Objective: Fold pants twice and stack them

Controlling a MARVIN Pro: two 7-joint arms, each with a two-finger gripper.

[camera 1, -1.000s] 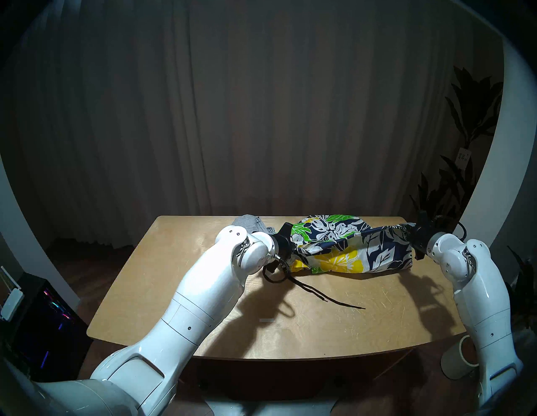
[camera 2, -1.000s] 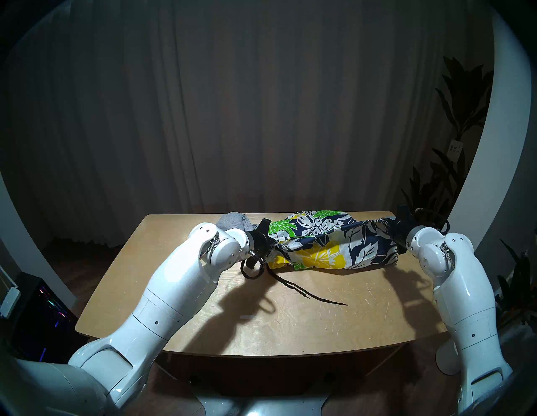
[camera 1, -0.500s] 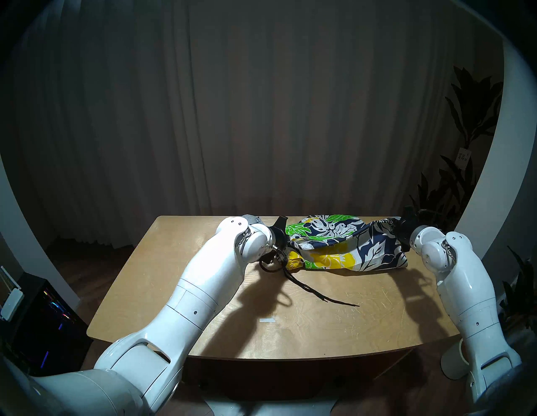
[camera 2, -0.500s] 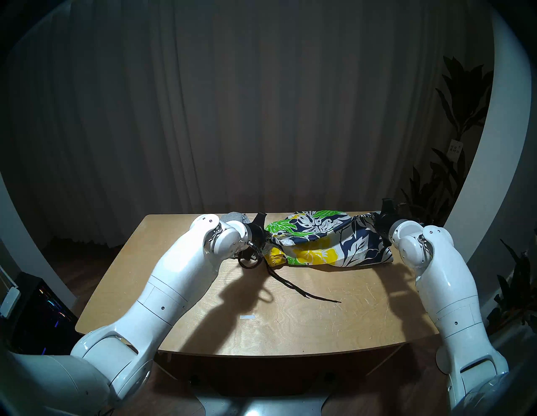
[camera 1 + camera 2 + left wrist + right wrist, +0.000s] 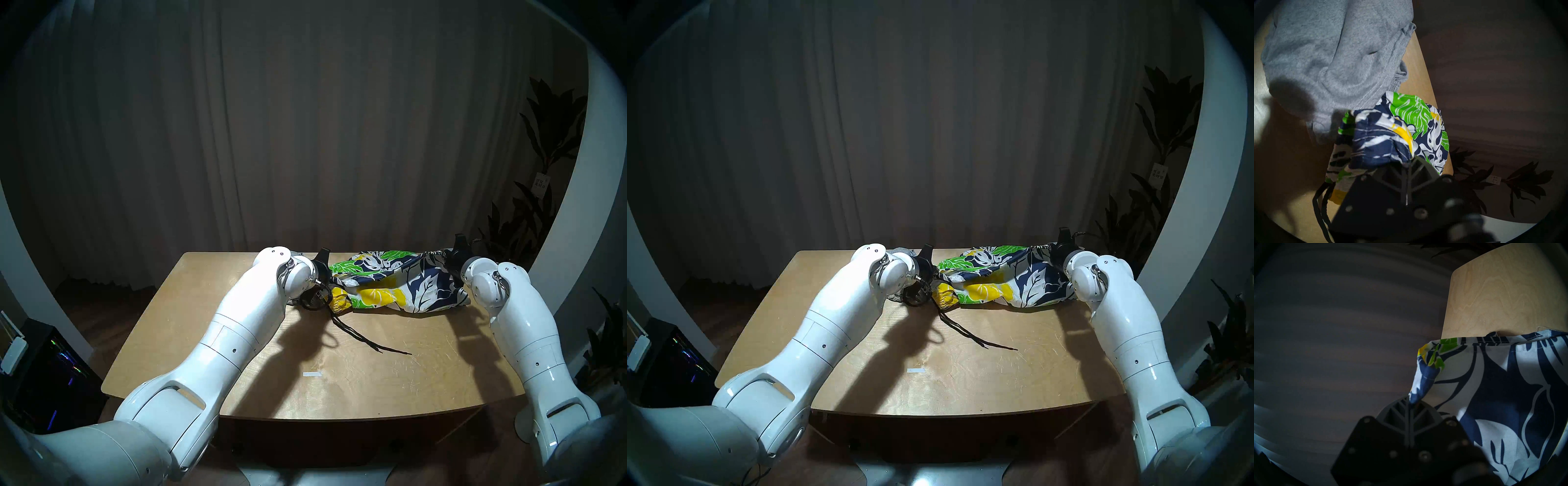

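I will use my left gripper to lay the floral shorts along the table's far edge beside the grey shorts [image 5: 377, 280].
The floral shorts [image 5: 400, 285] hang bunched between my two grippers near the table's far edge, with their lower part resting on the table [image 5: 373, 380]. My left gripper [image 5: 333, 275] is shut on their left end, which shows in the left wrist view [image 5: 1409, 162]. My right gripper [image 5: 445, 259] is shut on their right end, which shows in the right wrist view [image 5: 1409, 401]. The black drawstring [image 5: 366, 341] trails over the table toward me. The grey shorts [image 5: 1330, 50] lie crumpled at the far edge behind my left wrist, mostly hidden in the head views [image 5: 903, 251].
A small white tape mark [image 5: 311, 374] lies on the table's near middle. A dark curtain hangs behind the table. A plant [image 5: 543, 169] stands at the far right. A computer case [image 5: 51, 366] stands on the floor at the left.
Both grippers have moved toward the far edge and closer together, still holding the floral shorts. The cloth has slackened and shifted back, and the drawstring has been dragged along.
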